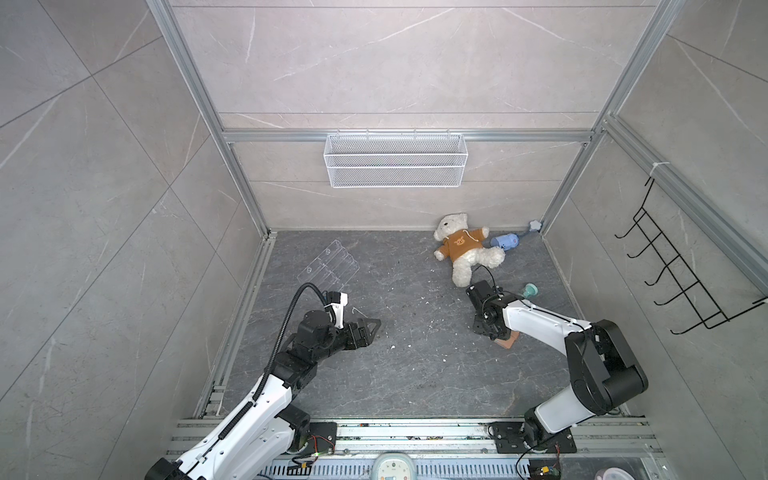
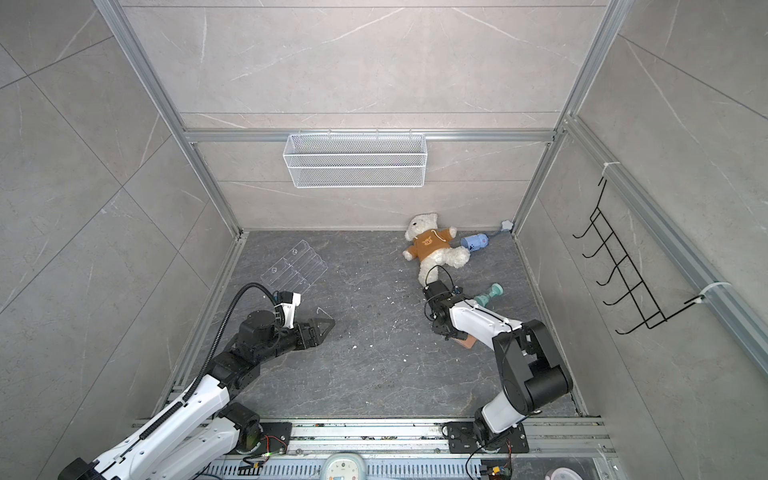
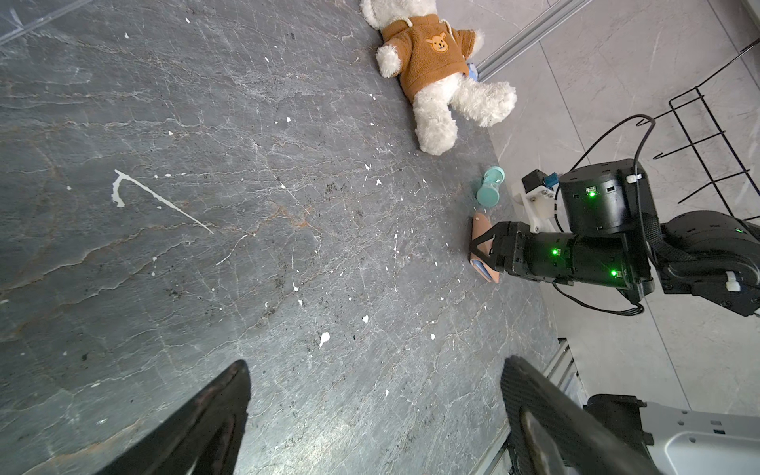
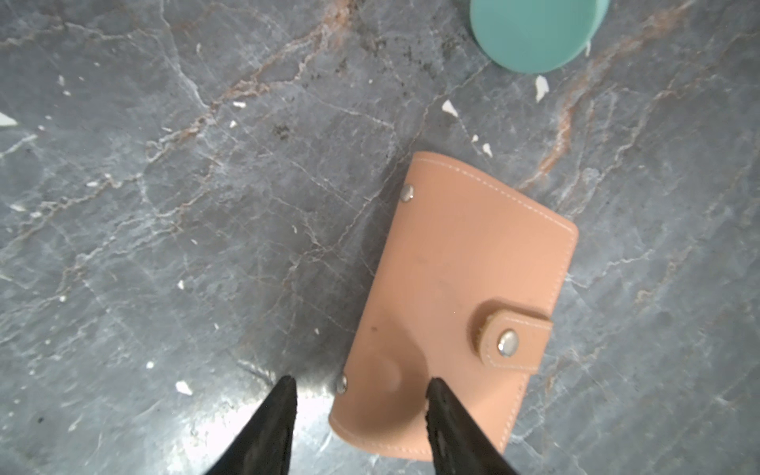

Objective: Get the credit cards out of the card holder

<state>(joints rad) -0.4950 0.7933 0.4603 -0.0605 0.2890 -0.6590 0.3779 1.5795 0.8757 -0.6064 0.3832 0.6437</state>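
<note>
My right gripper needs to pinch the closed card holder's near spine corner (image 4: 356, 395), as the card holder lies far from my left gripper, and bring it closer before opening the strap.
The card holder (image 4: 473, 279), a flat tan leather folder, lies closed on the dark stone table with its strap tab snapped down. In both top views only its corner (image 1: 508, 340) (image 2: 466, 341) shows from under the right arm. My right gripper (image 4: 362, 382) points down over its near corner and is open. One finger stands over the leather and the other over the bare table beside its edge. The left wrist view shows the same gripper (image 3: 483, 249) low over the card holder (image 3: 482, 234). The credit cards are hidden but for a bluish edge at its near end. My left gripper (image 1: 374, 324) (image 3: 376, 364) is wide open and empty, far to the left.
A teal spool-shaped toy (image 1: 530, 290) (image 4: 534, 33) lies just beyond the card holder. A teddy bear (image 1: 463, 245) and a blue bottle (image 1: 505, 242) lie at the back right. A clear acrylic rack (image 1: 328, 266) lies back left. A wire basket (image 1: 395, 166) hangs on the back wall.
</note>
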